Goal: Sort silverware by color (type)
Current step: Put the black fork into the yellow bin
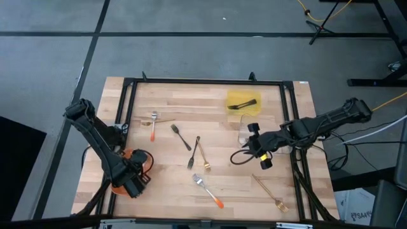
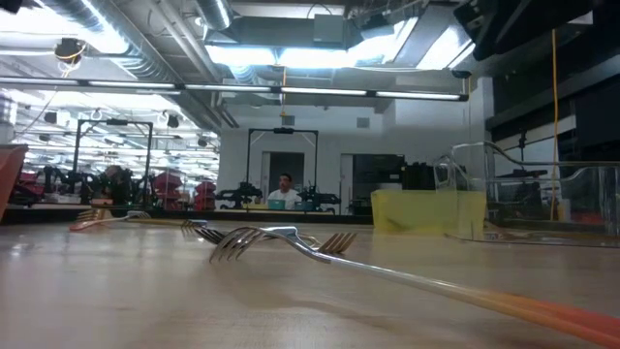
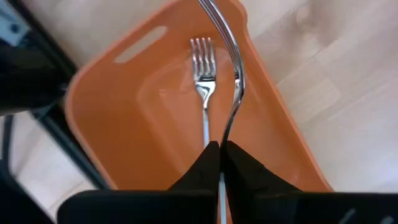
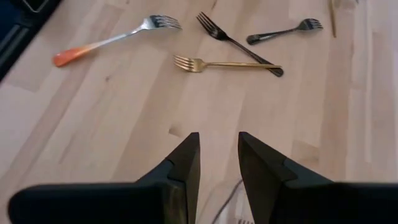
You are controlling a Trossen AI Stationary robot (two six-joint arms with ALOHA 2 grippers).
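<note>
My left gripper has a silver fork, now hanging over the orange tray. It will drop that fork on top of the other silver fork (image 1: pixel 132 174) (image 3: pixel 208 127) in the orange tray.
My left gripper (image 3: pixel 221 155) hangs over the orange tray (image 3: pixel 124 124) at the table's near left (image 1: pixel 130 175), shut on a silver fork (image 3: pixel 233 81). A second silver fork (image 3: pixel 205 93) lies flat in that tray. My right gripper (image 4: pixel 219 149) is open above bare wood right of centre (image 1: pixel 257 149), touching nothing. On the table lie two orange-handled silver forks (image 1: pixel 154 124) (image 1: pixel 208 191), a dark fork (image 1: pixel 180 137), a dark and a gold fork crossed (image 1: pixel 198 152), and a gold fork (image 1: pixel 272 194). A dark utensil lies in the yellow tray (image 1: pixel 243 102). My left gripper pinches the silver fork's stem (image 3: pixel 222 140) between its two fingertips, just behind the curved neck. The fork runs on forward from the fingers, seen edge-on, with its head (image 3: pixel 214 7) over the inside of the tray. It is lifted clear above the tray; its handle end is hidden by the fingers.
A clear tray (image 2: pixel 542 194) stands beside the yellow tray (image 2: pixel 426 208) at the far right. A black cable loop (image 1: pixel 240 158) hangs from my right gripper. A black frame (image 1: pixel 203 83) rims the table. A person (image 2: pixel 284 192) sits far off in the room.
</note>
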